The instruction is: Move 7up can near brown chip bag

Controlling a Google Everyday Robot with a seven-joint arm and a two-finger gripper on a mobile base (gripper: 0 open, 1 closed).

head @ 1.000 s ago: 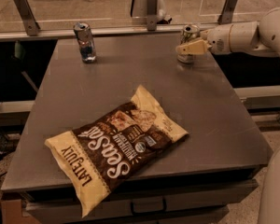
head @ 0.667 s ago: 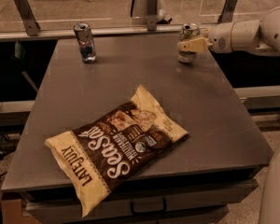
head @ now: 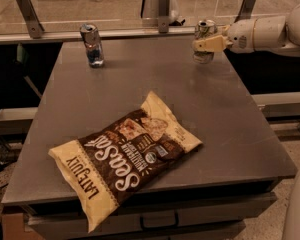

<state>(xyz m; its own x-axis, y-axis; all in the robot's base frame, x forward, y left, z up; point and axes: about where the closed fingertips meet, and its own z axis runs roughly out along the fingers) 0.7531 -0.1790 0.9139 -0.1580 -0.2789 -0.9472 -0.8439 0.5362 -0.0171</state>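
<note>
My gripper is holding the 7up can. It will release the can on the table (head: 180, 114) next to the far cream-yellow end of the brown chip bag.
The 7up can (head: 205, 30), pale silver with a silver top, is upright at the far right of the grey table (head: 155, 94). My gripper (head: 208, 44) reaches in from the right on a white arm and is shut on the can's middle. The can's base no longer touches the table. The brown chip bag (head: 125, 160), dark brown with cream-yellow ends and white "Sea Salt" script, lies flat near the table's front, well apart from the can.
A slimmer blue-and-silver can (head: 92, 45) stands upright at the table's far left. A rail with metal posts (head: 163, 9) runs behind the table. The table's right edge (head: 260, 119) drops off below the arm.
My gripper has moved slightly up together with the 7up can, and the can appears a little higher than before. The chip bag and the blue can have not moved.
</note>
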